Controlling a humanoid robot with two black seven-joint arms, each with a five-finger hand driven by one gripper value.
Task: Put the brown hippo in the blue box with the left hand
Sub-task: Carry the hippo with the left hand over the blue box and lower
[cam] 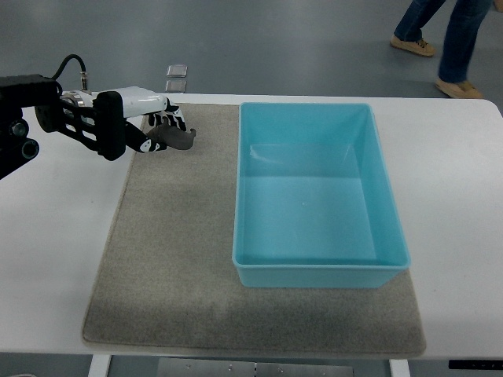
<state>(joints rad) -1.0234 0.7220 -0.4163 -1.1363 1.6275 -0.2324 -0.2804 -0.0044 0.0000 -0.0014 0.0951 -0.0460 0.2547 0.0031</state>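
Note:
I will let the brown hippo go on the blue box's bottom, between the box's middle and its far side (297, 184), with my left gripper.
The brown hippo (174, 138) is a small dark brown toy at the far left corner of the grey mat (173, 259). My left hand (163, 126) comes in from the left edge and its fingers are curled around the hippo, which seems to rest on the mat or just above it. Part of the toy is hidden under the fingers. The blue box (314, 267) stands empty on the mat to the right of the hand, about a hand's width away. No right arm shows.
The mat lies on a white table (55, 259). A person's legs and shoes (456, 85) show on the floor beyond the table's far right corner. A small grey object (178, 71) lies on the floor behind the table.

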